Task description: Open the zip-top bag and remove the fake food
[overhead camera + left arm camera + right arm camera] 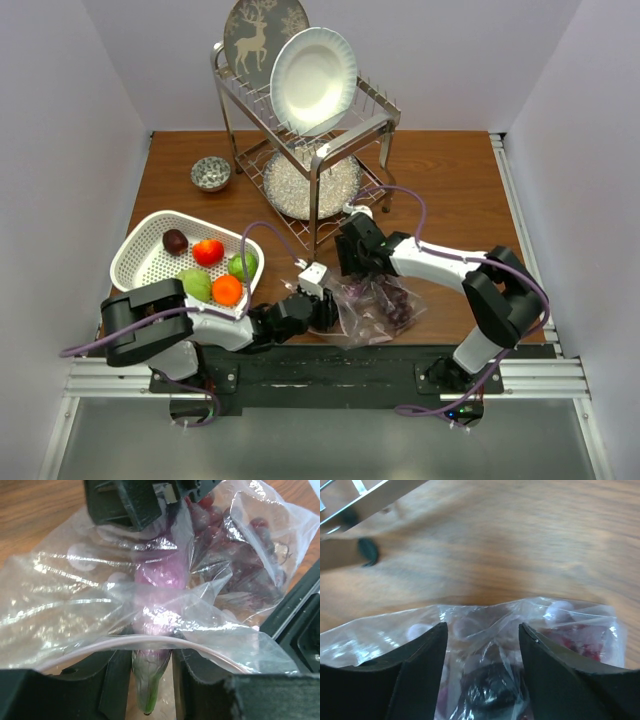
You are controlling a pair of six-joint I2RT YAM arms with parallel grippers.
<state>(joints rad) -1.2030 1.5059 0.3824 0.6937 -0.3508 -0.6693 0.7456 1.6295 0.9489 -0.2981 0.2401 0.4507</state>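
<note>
I will set the green-tipped purple piece in the white basket (158, 263) beside the dark purple piece with my left gripper.
The zip-top bag (385, 310) lies crumpled on the table near the front edge, with purple grapes (395, 300) inside. My left gripper (322, 312) is at the bag's mouth. In the left wrist view it (152, 656) is shut on a purple piece with a green tip (148, 680) that sticks out past the pinkish zip strip (90, 647). My right gripper (355, 268) is open over the bag's far edge. Its fingers (427, 665) straddle the plastic (485, 645) in the right wrist view. It also shows in the left wrist view (130, 502).
A white perforated basket (135, 250) at the left holds a dark purple piece (175, 240), a red fruit (208, 251), a lime (242, 265), a green ball (195, 285) and an orange fruit (227, 290). A dish rack (310, 140) and a patterned bowl (211, 173) stand behind.
</note>
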